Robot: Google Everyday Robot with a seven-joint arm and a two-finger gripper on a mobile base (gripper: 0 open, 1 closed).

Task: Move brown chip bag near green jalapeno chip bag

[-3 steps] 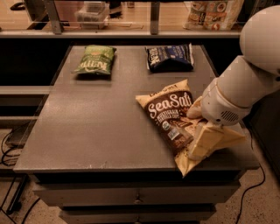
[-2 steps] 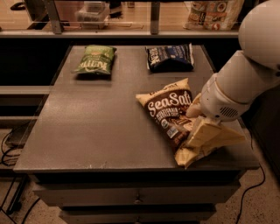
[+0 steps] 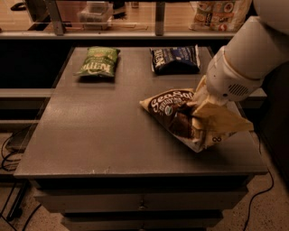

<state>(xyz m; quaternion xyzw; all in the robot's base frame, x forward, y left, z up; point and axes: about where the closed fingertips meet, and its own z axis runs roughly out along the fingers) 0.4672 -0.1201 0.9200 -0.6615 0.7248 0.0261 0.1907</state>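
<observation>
My gripper is going to put the brown chip bag down between the green jalapeno chip bag [image 3: 136,68] and the dark blue chip bag.
The brown chip bag [image 3: 174,113] with white "SeaSalt" script lies tilted at the right side of the grey table [image 3: 99,135]. My gripper [image 3: 199,102] comes down from the upper right on the white arm and is shut on the bag's crumpled right part, with that end raised off the table. The fingers are mostly hidden by the tan bag folds. The green jalapeno chip bag [image 3: 98,62] lies flat at the table's far left, well apart from the brown bag.
A dark blue chip bag [image 3: 175,58] lies at the far right of the table, just behind the brown bag. A shelf with a rail and boxes [image 3: 221,13] runs behind the table. Cables lie on the floor at the left.
The arm has risen a little and the brown bag's lower right end has lifted and bunched up with it. The green and blue bags have not moved.
</observation>
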